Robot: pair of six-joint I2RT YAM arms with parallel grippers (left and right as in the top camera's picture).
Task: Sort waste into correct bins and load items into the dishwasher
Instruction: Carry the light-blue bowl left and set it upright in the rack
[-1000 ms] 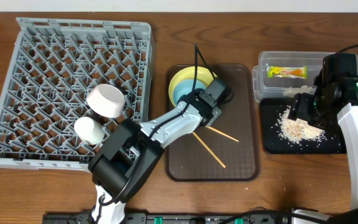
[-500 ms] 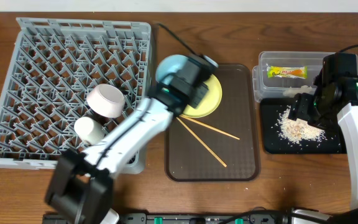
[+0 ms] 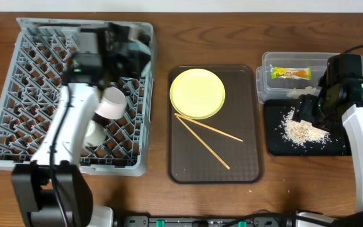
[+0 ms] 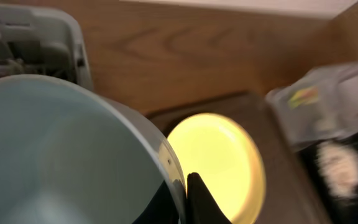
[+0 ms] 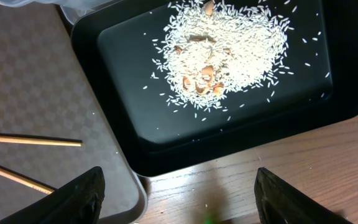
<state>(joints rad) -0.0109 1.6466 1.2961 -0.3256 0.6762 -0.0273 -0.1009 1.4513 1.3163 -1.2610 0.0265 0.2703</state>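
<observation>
Next, my left gripper lets go of the light blue bowl in the grey dish rack (image 3: 113, 60), just behind the farther white cup.
My left gripper (image 4: 184, 193) is shut on the rim of a light blue bowl (image 4: 61, 155) and holds it, motion-blurred, above the far right part of the grey dish rack (image 3: 17, 94); it shows in the overhead view (image 3: 115, 47) too. A yellow plate (image 3: 197, 93) and two chopsticks (image 3: 210, 137) lie on the brown tray (image 3: 244, 164). My right gripper (image 5: 182, 193) is open and empty, hovering over the near edge of the black bin (image 5: 135, 74) that holds spilled rice (image 5: 229, 50).
Two white cups (image 3: 109, 102) lie in the rack. A clear container (image 3: 266, 63) with a yellow-orange wrapper (image 3: 290, 73) stands behind the black bin at the right. Bare wooden table surrounds the tray.
My left arm lifted the blue bowl off the yellow plate and swung it left, from the tray to above the dish rack. The right arm has not moved.
</observation>
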